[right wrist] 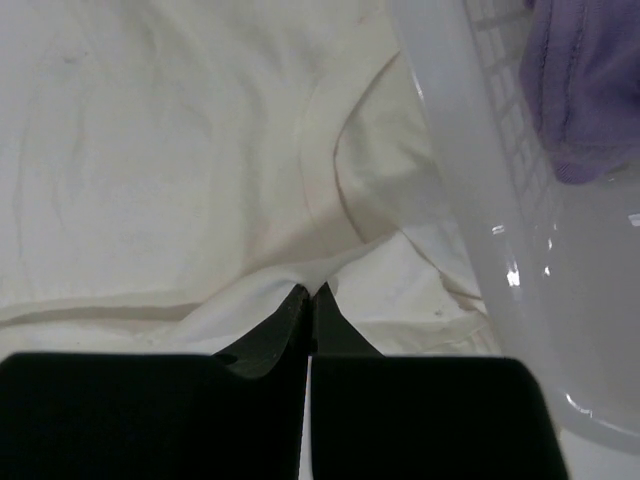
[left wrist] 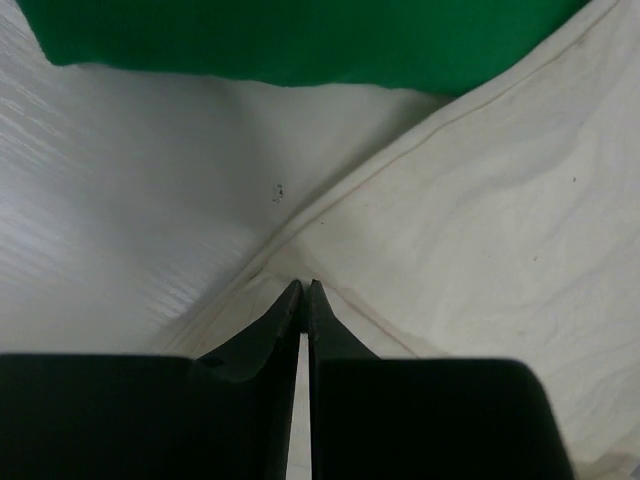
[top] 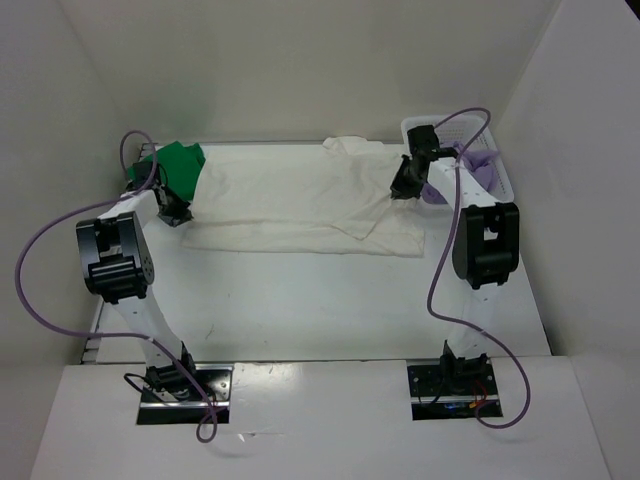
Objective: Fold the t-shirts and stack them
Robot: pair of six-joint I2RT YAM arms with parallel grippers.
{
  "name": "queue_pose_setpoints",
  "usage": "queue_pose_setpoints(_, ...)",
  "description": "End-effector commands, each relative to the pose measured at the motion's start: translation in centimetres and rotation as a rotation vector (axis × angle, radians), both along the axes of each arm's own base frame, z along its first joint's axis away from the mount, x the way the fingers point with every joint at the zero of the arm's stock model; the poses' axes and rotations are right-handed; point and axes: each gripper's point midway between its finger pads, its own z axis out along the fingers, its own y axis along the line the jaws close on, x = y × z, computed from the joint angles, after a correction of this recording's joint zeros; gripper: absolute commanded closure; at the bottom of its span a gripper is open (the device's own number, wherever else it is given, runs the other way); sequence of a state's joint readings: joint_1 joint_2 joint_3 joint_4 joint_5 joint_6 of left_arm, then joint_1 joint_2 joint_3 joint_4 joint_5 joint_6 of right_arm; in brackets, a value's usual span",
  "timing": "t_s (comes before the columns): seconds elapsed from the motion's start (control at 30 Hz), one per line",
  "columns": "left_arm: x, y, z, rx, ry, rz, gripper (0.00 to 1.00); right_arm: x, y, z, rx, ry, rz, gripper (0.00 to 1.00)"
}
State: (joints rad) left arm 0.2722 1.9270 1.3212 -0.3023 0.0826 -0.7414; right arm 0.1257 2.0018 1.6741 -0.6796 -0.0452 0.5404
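The cream t-shirt is far back against the basket, so the robot's left gripper needs to open and grab the cream t-shirt's front corner [top: 188,243] to pull it forward.
A cream-white t-shirt [top: 290,200] lies spread across the back of the table. My left gripper [top: 176,212] is at its left edge, jaws shut on the hem, which peaks at the tips [left wrist: 304,287]. My right gripper [top: 403,186] is at the shirt's right side and shut on a raised ridge of the cream cloth [right wrist: 313,291]. A bright green t-shirt [top: 180,163] [left wrist: 300,40] lies folded at the back left, just beyond the left gripper. The lavender t-shirt [top: 482,168] lies inside the basket [right wrist: 585,80].
A white plastic mesh basket [top: 490,140] stands at the back right, its wall [right wrist: 470,210] close beside the right gripper. White walls enclose the table on three sides. Bare table top [top: 300,300] lies in front of the cream shirt.
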Motion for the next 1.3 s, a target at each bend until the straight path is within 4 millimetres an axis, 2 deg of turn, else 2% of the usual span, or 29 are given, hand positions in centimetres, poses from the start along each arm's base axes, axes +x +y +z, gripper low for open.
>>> queue_pose_setpoints(0.0, 2.0, 0.6, 1.3, 0.016, -0.062, 0.017, 0.88, 2.7, -1.2, 0.8, -0.033, -0.075, -0.023, 1.00)
queue_pose_setpoints(0.07, 1.8, 0.6, 1.5, 0.017, -0.065, 0.017, 0.77, 2.9, -1.2, 1.0, -0.032, -0.086, -0.023, 1.00)
queue_pose_setpoints(0.1, 2.0, 0.5, 3.1, 0.022, -0.114, 0.011, 0.66, 3.3, -1.1, 1.5, -0.030, -0.101, -0.024, 0.99)
queue_pose_setpoints(0.13, 2.0, 0.5, 3.9, 0.028, -0.135, 0.011, 0.61, 3.7, -0.9, 2.6, -0.018, -0.130, -0.018, 0.97)
queue_pose_setpoints(0.17, 1.8, 0.4, 5.5, 0.037, -0.169, 0.011, 0.56, 3.7, -0.7, 3.1, -0.004, -0.138, -0.020, 0.91)
queue_pose_setpoints(0.27, 1.1, 0.3, 7.3, 0.060, -0.202, -0.006, 0.33, 3.5, -0.7, 5.9, 0.003, -0.194, -0.021, 0.86)
queue_pose_setpoints(0.3, 1.0, 0.5, 8.8, 0.079, -0.233, 0.002, 0.25, 3.4, -0.7, 6.5, 0.005, -0.211, -0.021, 0.77)
queue_pose_setpoints(0.33, 0.1, 0.3, 8.1, 0.081, -0.208, -0.008, 0.10, 2.9, -0.8, 7.8, 0.008, -0.233, -0.021, 0.71)
queue_pose_setpoints(0.37, -0.4, 0.4, 8.8, 0.100, -0.220, -0.009, 0.05, 2.6, -0.8, 8.3, 0.009, -0.243, -0.021, 0.67)
queue_pose_setpoints(0.43, -1.5, 0.1, 8.2, 0.096, -0.206, -0.009, 0.02, 1.4, -0.6, 8.6, 0.025, -0.239, -0.007, 0.55)
queue_pose_setpoints(0.47, -2.9, -0.3, 7.1, 0.088, -0.178, -0.010, 0.04, 0.4, -0.5, 9.3, 0.036, -0.253, 0.000, 0.53)
queue_pose_setpoints(0.53, -4.5, -0.5, 5.7, 0.069, -0.145, -0.007, 0.20, -0.9, -0.6, 9.6, 0.043, -0.257, -0.007, 0.51)
queue_pose_setpoints(0.57, -5.0, -0.2, 5.2, 0.061, -0.140, 0.012, 0.34, -1.8, -0.7, 11.2, 0.047, -0.298, -0.006, 0.56)
queue_pose_setpoints(0.6, -6.3, -0.2, 3.6, 0.049, -0.097, 0.022, 0.47, -3.2, -0.7, 9.7, 0.051, -0.266, -0.001, 0.68)
queue_pose_setpoints(0.63, -6.7, -0.7, 3.0, 0.022, -0.086, 0.017, 0.62, -4.2, -0.6, 9.5, 0.058, -0.257, 0.006, 0.87)
queue_pose_setpoints(0.7, -7.4, -0.7, 1.7, -0.027, -0.062, 0.046, 0.69, -6.7, -0.9, 8.6, 0.057, -0.243, 0.006, 1.00)
queue_pose_setpoints(0.73, -8.5, -0.7, 0.6, -0.055, -0.034, 0.068, 0.71, -7.6, -1.0, 8.1, 0.055, -0.231, 0.006, 1.00)
queue_pose_setpoints(0.77, -8.3, -0.8, 0.2, -0.086, -0.047, 0.071, 0.71, -8.5, -1.1, 7.5, 0.054, -0.217, 0.006, 1.00)
queue_pose_setpoints(0.83, -8.3, -0.6, -0.4, -0.110, -0.055, 0.101, 0.61, -10.5, -0.9, 5.8, 0.071, -0.179, 0.008, 1.00)
queue_pose_setpoints(0.87, -8.4, -0.9, -0.6, -0.123, -0.057, 0.103, 0.49, -11.5, -0.8, 4.1, 0.083, -0.132, 0.008, 1.00)
queue_pose_setpoints(0.93, -7.8, -0.9, -0.7, -0.140, -0.086, 0.120, 0.47, -12.1, -0.2, 4.1, 0.116, -0.140, 0.021, 0.99)
queue_pose_setpoints(0.97, -7.6, -1.0, -0.9, -0.148, -0.090, 0.114, 0.44, -12.9, 0.0, 3.1, 0.130, -0.109, 0.032, 0.94)
queue_pose_setpoints(1.03, -7.1, -1.1, -1.1, -0.171, -0.098, 0.131, 0.43, -12.9, 0.1, 3.2, 0.136, -0.116, 0.025, 0.87)
queue_pose_setpoints(1.07, -7.0, -1.3, -1.5, -0.183, -0.094, 0.123, 0.43, -13.5, 0.2, 2.4, 0.144, -0.092, 0.031, 0.82)
queue_pose_setpoints(1.13, -6.7, -1.4, -1.9, -0.197, -0.097, 0.126, 0.52, -13.7, 0.2, 2.3, 0.145, -0.098, 0.031, 0.73)
queue_pose_setpoints(1.17, -6.5, -1.3, -2.2, -0.199, -0.090, 0.127, 0.64, -13.9, 0.2, 2.0, 0.144, -0.089, 0.031, 0.71)
queue_pose_setpoints(1.2, -6.7, -1.2, -2.4, -0.193, -0.080, 0.134, 0.71, -13.8, -0.1, 1.9, 0.133, -0.091, 0.023, 0.68)
queue_pose_setpoints(1.23, -6.3, -1.0, -2.0, -0.190, -0.090, 0.133, 0.86, -13.7, -0.4, 1.9, 0.118, -0.093, 0.012, 0.66)
queue_pose_setpoints(1.27, -6.3, -1.0, -2.0, -0.190, -0.090, 0.133, 0.91, -14.0, -0.5, 1.4, 0.114, -0.080, -0.001, 0.63)
